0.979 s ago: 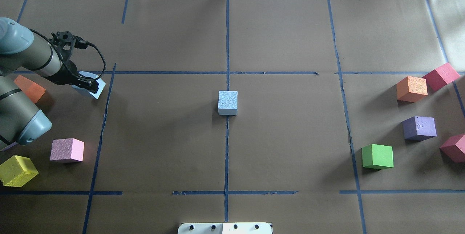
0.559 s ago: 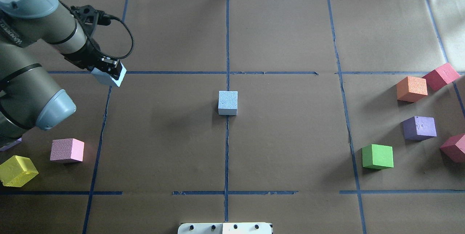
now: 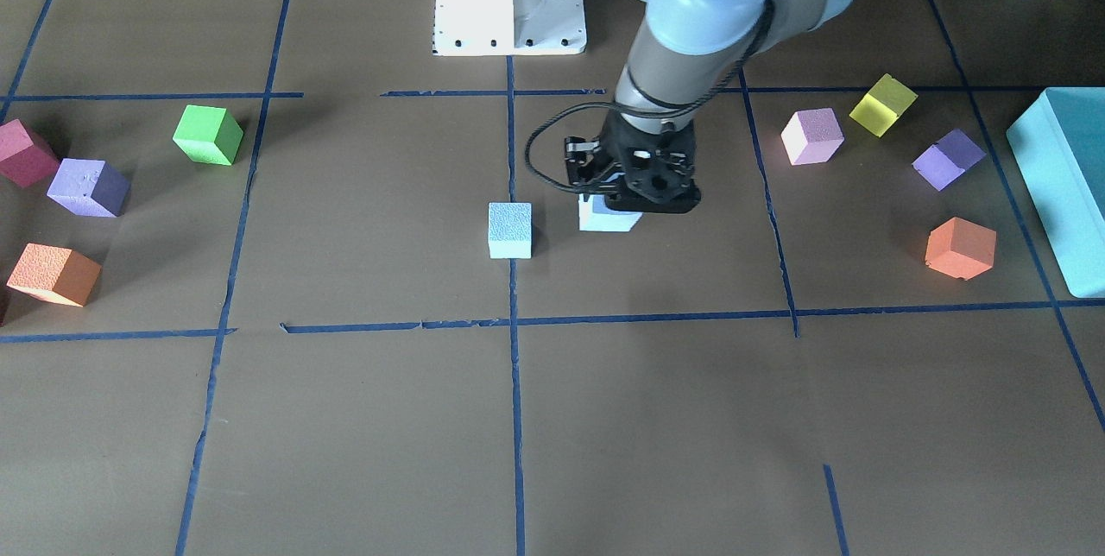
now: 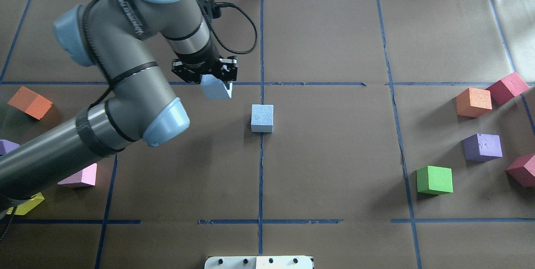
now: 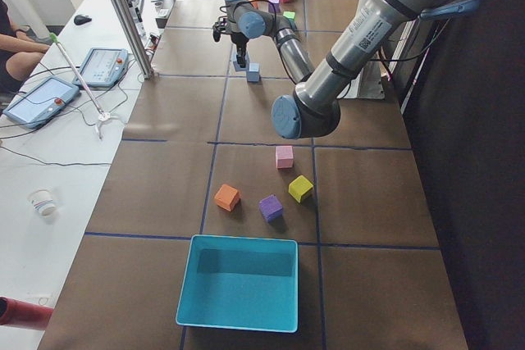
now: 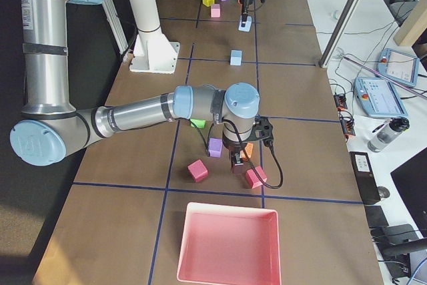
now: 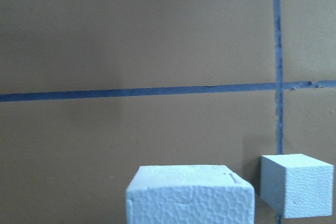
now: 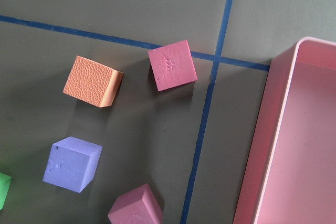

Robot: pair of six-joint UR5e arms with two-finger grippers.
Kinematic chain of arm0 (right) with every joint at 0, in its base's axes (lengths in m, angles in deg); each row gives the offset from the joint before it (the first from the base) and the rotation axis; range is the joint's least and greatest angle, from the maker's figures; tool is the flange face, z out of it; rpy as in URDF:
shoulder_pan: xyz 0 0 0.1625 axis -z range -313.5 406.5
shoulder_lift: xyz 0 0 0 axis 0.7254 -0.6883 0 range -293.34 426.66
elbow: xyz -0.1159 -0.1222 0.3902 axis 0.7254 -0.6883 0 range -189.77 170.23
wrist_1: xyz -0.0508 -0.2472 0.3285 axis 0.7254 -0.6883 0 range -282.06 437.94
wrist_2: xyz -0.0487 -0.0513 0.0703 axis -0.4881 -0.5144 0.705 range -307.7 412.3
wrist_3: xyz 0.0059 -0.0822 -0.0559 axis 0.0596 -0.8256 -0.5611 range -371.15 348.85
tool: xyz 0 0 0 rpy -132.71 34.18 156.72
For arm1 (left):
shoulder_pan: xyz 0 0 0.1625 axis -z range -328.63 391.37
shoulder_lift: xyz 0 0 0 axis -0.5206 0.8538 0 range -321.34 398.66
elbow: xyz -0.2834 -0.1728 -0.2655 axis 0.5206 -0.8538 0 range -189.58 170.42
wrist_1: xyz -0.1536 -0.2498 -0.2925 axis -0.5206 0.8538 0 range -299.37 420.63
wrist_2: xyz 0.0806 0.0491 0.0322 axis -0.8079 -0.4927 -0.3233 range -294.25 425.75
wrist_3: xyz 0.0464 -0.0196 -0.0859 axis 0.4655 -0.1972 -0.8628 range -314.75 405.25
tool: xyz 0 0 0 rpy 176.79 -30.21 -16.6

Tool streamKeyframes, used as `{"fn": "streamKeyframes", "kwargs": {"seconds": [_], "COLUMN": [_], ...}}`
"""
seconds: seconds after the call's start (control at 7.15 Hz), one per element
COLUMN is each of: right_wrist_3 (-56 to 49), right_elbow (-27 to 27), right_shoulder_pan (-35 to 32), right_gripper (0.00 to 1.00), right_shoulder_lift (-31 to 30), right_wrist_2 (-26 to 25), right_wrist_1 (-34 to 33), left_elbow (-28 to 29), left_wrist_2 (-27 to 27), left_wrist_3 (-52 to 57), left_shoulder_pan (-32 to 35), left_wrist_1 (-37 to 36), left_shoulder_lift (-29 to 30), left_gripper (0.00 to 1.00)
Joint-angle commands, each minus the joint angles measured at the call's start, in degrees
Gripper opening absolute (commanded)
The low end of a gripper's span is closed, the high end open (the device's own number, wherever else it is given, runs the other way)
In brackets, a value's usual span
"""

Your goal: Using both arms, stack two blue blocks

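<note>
The light sky-blue block, now held above the table, will be released by my left gripper on top of the second blue block (image 3: 508, 213) (image 7: 308, 192) on the centre tape line.
My left gripper (image 4: 213, 82) is shut on one light sky-blue block (image 4: 215, 92) and holds it above the table, just left of and beyond the centre. In the front view this gripper (image 3: 623, 200) hangs beside the second blue block (image 3: 509, 230), which rests on the centre tape line (image 4: 262, 118). The left wrist view shows the held block (image 7: 189, 196) at the bottom edge and the resting block (image 7: 296, 184) to its right. My right gripper (image 6: 237, 158) shows only in the right side view, low among coloured cubes; I cannot tell if it is open or shut.
Orange (image 4: 473, 102), purple (image 4: 482, 147), green (image 4: 434, 180) and red cubes lie at the right. Orange (image 4: 30, 102), pink and yellow cubes lie at the left. A turquoise box (image 3: 1057, 185) and a pink tray (image 6: 227, 245) stand at the table's ends.
My left arm has swung from the table's left side toward the centre, carrying the blue block with it. The resting blue block has not moved.
</note>
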State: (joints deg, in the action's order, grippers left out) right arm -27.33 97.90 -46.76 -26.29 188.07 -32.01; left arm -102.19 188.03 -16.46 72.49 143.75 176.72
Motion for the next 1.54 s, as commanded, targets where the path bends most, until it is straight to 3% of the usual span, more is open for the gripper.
{"fn": "streamKeyframes", "kwargs": {"seconds": [0.0, 0.14, 0.42, 0.84, 1.4], "right_wrist_3": [0.2, 0.6, 5.6, 6.5, 6.6], "right_elbow": [-1.1, -1.1, -1.7, -1.7, -1.6], "right_shoulder_pan": [-0.1, -0.1, -0.1, -0.1, -0.1], "right_gripper": [1.0, 1.0, 1.0, 1.0, 1.0], "right_shoulder_lift": [-2.6, -3.2, -5.8, -5.8, -5.6], "right_wrist_2": [0.0, 0.0, 0.0, 0.3, 0.3], "right_wrist_1": [0.1, 0.4, 8.6, 8.7, 8.8], "left_elbow": [7.4, 8.3, 9.9, 13.7, 14.3], "left_wrist_2": [-0.9, -2.9, -3.5, -4.2, -4.4], "left_wrist_3": [-2.2, -2.2, -2.3, -2.5, -4.3], "left_shoulder_pan": [-2.6, -4.2, -5.3, -6.8, -7.4], "left_wrist_1": [0.5, 1.2, 2.7, 7.3, 8.0], "left_shoulder_lift": [6.2, 6.2, 6.3, 6.7, 7.1], "left_gripper": [0.0, 0.0, 0.0, 0.01, 0.06]}}
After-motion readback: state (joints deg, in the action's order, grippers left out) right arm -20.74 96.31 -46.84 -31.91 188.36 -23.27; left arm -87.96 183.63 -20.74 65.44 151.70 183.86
